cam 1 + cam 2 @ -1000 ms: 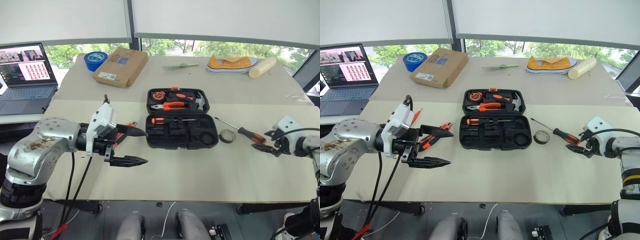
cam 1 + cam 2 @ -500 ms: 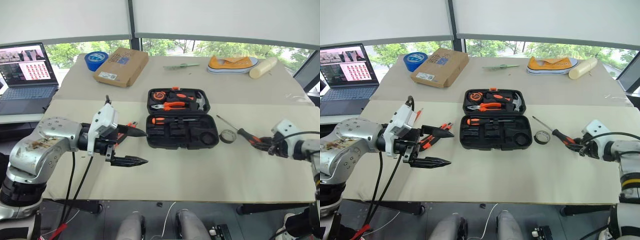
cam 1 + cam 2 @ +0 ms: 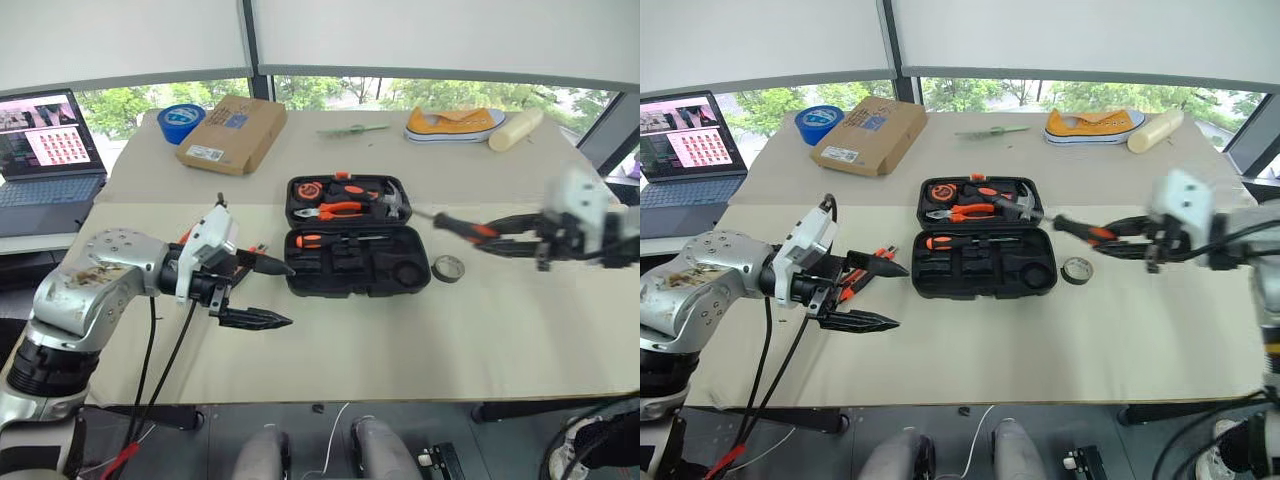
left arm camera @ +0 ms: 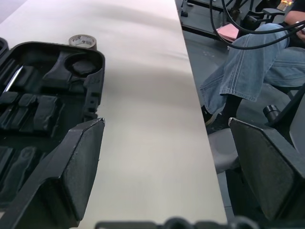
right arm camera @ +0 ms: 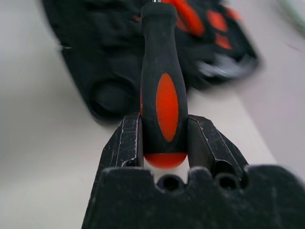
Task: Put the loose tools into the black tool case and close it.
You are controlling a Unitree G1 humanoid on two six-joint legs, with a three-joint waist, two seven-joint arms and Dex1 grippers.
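Note:
Next, my right gripper releases the orange-and-black screwdriver next to the other screwdriver in the black tool case's base (image 3: 373,246).
The black tool case (image 3: 415,270) lies open at the table's middle, with pliers, a hammer and a tape measure in its lid and one screwdriver (image 3: 335,240) in its base. My right gripper (image 3: 487,235) is shut on an orange-and-black screwdriver (image 3: 462,227), held in the air just right of the case; its handle (image 5: 162,86) sits between the fingers (image 5: 127,138). The small dark tape roll (image 3: 449,268) rests on the table beside the case. My left gripper (image 3: 290,294) hangs open left of the case. Behind it lie orange-and-black tools (image 3: 855,275), partly hidden.
At the back left are a blue tape roll (image 3: 180,120), a cardboard box (image 3: 230,132) and a laptop (image 3: 45,150). A yellow shoe (image 3: 455,122) and a cream cylinder (image 3: 515,128) lie at the back right. A person's leg in jeans (image 4: 243,71) is beside the table.
My right gripper closed on the screwdriver lying at the right, lifted it off the table and carried it left toward the case. The left gripper stayed where it was.

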